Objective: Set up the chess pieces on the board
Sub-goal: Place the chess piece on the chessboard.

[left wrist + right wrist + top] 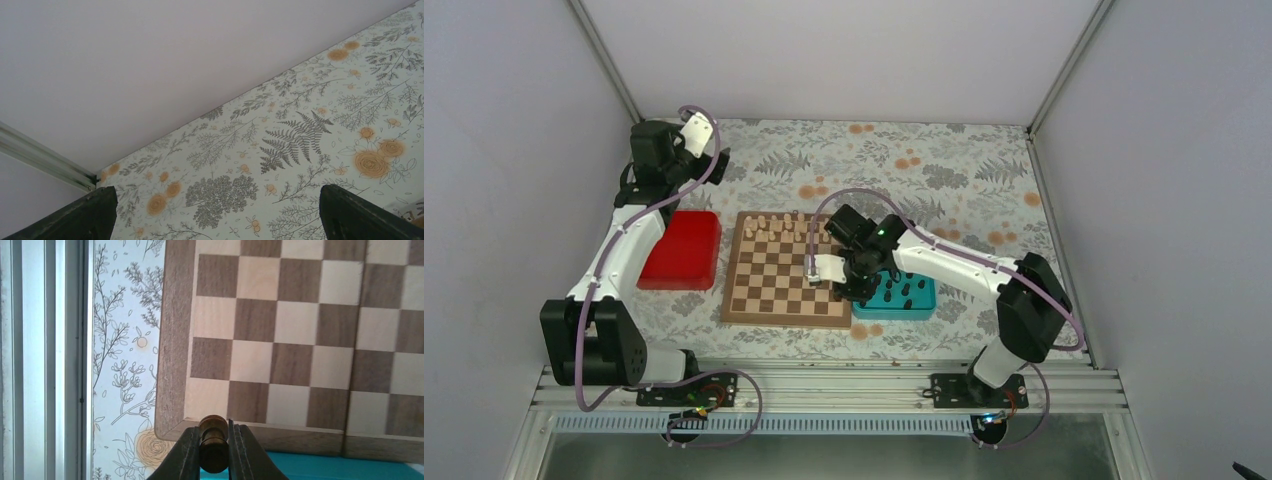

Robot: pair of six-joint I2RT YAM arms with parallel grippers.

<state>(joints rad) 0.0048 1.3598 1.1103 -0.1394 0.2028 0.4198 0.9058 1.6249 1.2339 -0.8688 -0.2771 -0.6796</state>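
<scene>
Next, my right gripper sets the dark brown chess piece down on the board's pale near corner square [834, 308] [207, 398] by the teal tray.
The board [764, 290] lies mid-table, with pale pieces along its far rows. Several dark chess pieces [907, 291] stand in a teal tray [894, 310] against the board's right side. My right gripper [842, 292] hovers at the board's near right corner. In the right wrist view it [214, 432] is shut on one dark brown chess piece [214, 445], held above the board's [300, 340] tan border corner. My left gripper [696, 135] is raised at the back left, away from the board. Its fingers [80, 215] stand wide apart with only floral cloth between them.
A red tray [682, 250] sits left of the board. The teal tray's rim [325, 465] shows just behind the held piece. Floral cloth [280, 140] covers the table. White walls close in the sides and back, and a metal rail [45, 360] runs along the near edge.
</scene>
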